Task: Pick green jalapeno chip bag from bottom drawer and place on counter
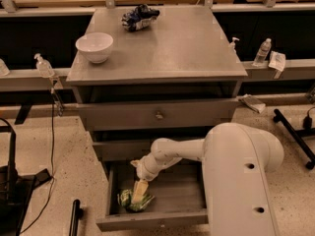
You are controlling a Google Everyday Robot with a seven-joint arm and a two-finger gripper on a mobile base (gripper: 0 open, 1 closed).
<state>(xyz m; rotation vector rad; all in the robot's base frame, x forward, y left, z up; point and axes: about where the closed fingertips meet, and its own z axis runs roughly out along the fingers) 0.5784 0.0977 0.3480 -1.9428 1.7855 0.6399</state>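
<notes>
Next, I grip the chip bag's end (147, 197) nearest the open bottom drawer's middle, on the green jalapeno chip bag.
The green jalapeno chip bag (132, 201) lies in the front left corner of the open bottom drawer (147, 221). My gripper (139, 192) reaches down into the drawer on the white arm and its tan fingers sit on top of the bag, covering its middle. The grey counter (182, 45) tops the cabinet and bears a white bowl and a dark blue snack bag.
A white bowl (94, 46) stands at the counter's left edge and a dark blue and white snack bag (140, 16) lies at its back. The two upper drawers (157, 115) are shut. My arm's large white link (241, 181) fills the lower right. Bottles stand on the side ledges.
</notes>
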